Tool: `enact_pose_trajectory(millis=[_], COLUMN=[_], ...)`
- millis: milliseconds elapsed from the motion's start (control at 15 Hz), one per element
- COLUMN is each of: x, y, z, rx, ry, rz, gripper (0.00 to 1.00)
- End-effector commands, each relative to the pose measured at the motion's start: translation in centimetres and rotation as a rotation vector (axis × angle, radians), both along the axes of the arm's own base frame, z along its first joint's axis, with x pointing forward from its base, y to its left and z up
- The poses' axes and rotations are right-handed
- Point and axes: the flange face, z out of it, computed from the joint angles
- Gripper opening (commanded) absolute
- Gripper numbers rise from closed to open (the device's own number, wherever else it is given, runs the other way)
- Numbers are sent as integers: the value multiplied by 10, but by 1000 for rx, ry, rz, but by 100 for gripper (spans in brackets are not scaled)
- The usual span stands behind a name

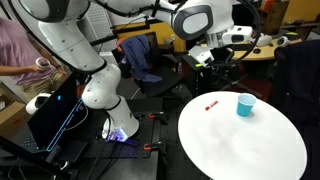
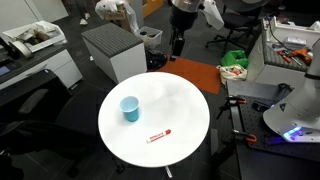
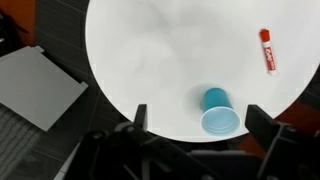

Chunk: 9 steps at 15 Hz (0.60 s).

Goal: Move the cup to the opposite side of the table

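Note:
My gripper will grip the rim of the light-blue cup point(image 1: 254, 98) point(image 3: 203, 122) on the side that faces away from the red marker.
A small light-blue cup point(image 1: 245, 104) stands upright on the round white table point(image 1: 240, 145), near its edge. It shows in both exterior views point(image 2: 130, 108). In the wrist view the cup point(image 3: 217, 110) is seen from above, between the two fingers and well below them. My gripper point(image 3: 198, 112) is open and empty. In both exterior views the gripper point(image 1: 203, 57) point(image 2: 178, 45) hangs high above the table's edge, apart from the cup. The table also shows in an exterior view point(image 2: 170, 105) and the wrist view point(image 3: 150, 50).
A red marker point(image 1: 211, 105) point(image 2: 158, 136) point(image 3: 268, 50) lies on the table near the cup. A grey cabinet point(image 2: 112, 50) and an orange floor mat point(image 2: 190, 75) lie beyond the table. A grey panel point(image 3: 35, 85) lies beside it. Chairs and desks stand around.

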Motion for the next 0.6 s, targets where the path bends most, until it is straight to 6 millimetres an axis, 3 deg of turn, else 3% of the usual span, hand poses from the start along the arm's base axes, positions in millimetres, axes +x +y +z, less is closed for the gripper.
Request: enact_pose_trajectory(millis=[0,533], x=[41,109], y=[11,12], z=[-10,-50], rx=[62,65], ry=[12,-3], rz=[39,72], gripper=[100,100])
